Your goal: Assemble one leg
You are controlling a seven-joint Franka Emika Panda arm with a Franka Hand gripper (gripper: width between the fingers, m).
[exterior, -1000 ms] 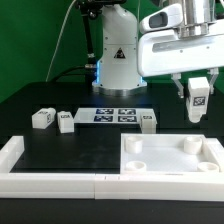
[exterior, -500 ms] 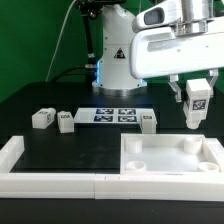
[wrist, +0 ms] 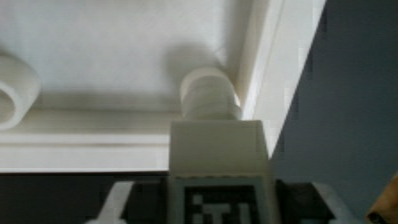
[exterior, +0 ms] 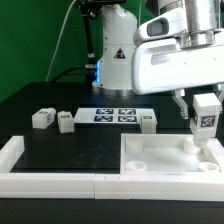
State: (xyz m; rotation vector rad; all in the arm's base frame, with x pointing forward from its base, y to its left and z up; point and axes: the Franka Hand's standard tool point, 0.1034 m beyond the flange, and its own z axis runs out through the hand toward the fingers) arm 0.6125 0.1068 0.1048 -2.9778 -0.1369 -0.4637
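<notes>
The white panel's front corner socket (exterior: 208,167) (wrist: 206,80) is just below my gripper, beside the front rim. Next, my gripper lets go of the leg, now held over the panel's corner, upright in it.
My gripper (exterior: 205,122) is shut on a leg (exterior: 205,119), a white blocky peg with a black-and-white tag, held upright over the near right corner socket (exterior: 190,146) of the large white tray-like panel (exterior: 170,160). In the wrist view the held leg (wrist: 217,160) points at a round socket post (wrist: 208,92) in the panel's corner, with a finger (wrist: 125,202) on each side of it. Three other legs stand on the table: two at the exterior view's left (exterior: 41,119) (exterior: 65,121) and one near the middle (exterior: 148,123).
The marker board (exterior: 112,114) lies behind the legs in front of the robot base (exterior: 117,60). A white raised rim (exterior: 20,160) runs along the front and left of the black work surface. A second socket post (wrist: 11,90) shows in the wrist view.
My gripper has moved with the leg toward the exterior view's right and down, coming lower over the panel's near right corner.
</notes>
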